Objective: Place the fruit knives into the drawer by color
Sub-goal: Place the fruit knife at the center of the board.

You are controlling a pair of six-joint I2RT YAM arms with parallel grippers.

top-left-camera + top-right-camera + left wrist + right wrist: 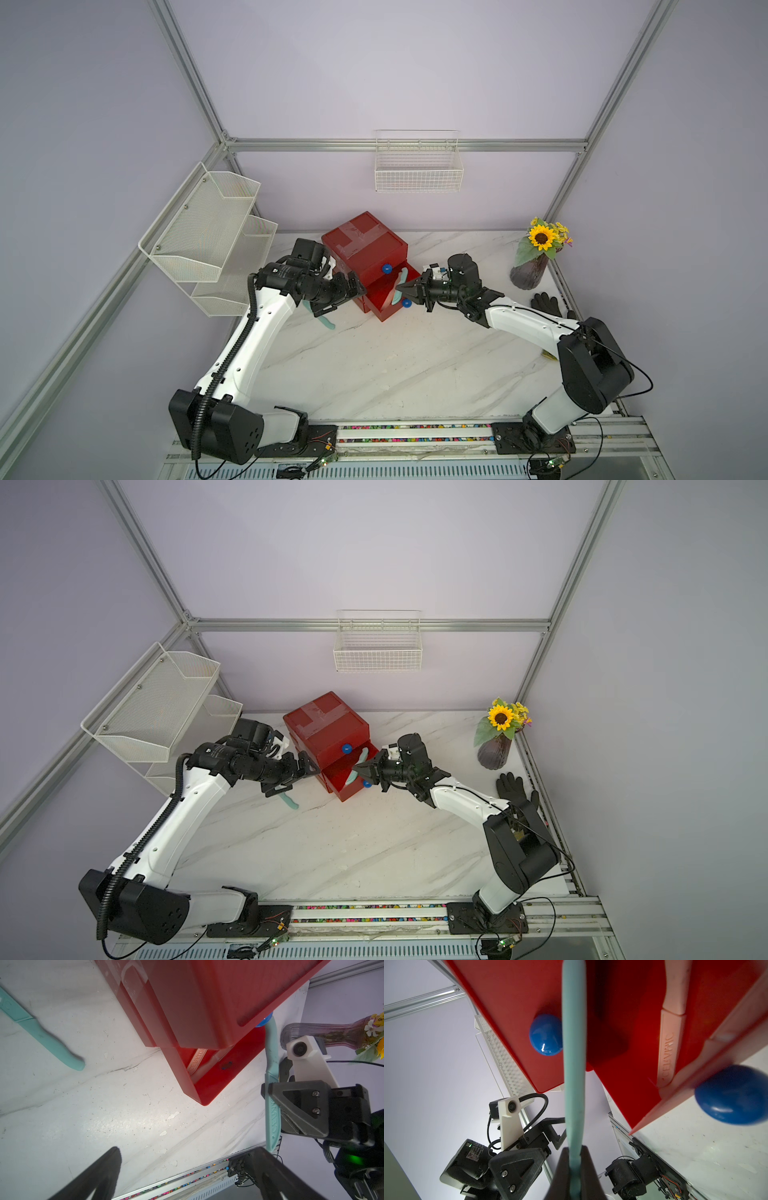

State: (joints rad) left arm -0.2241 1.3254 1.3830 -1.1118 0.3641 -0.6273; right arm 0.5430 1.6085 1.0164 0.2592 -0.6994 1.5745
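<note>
The teal fruit knife, now held over the open drawer, will go from my right gripper onto the marble table (429, 319), in front of the open drawer's blue knob.
The red drawer cabinet (365, 245) (328, 725) stands at the back of the marble table, with a lower drawer (384, 309) (207, 1088) pulled out. Inside it lies a salmon pink fruit knife (196, 1059) (671, 1032). My right gripper (398, 286) (354, 766) (574, 1155) is shut on a teal fruit knife (402, 280) (271, 1059) (574, 1064), held over the open drawer near its blue knob (407, 303). My left gripper (347, 297) (299, 776) (187, 1153) is open and empty beside the cabinet's left side. Below it, another teal fruit knife (326, 320) (41, 1030) lies on the table.
A dark vase with a sunflower (534, 266) and a black glove (546, 303) sit at the right edge of the table. A white mesh shelf (208, 237) hangs on the left wall. A wire basket (417, 166) hangs on the back wall.
</note>
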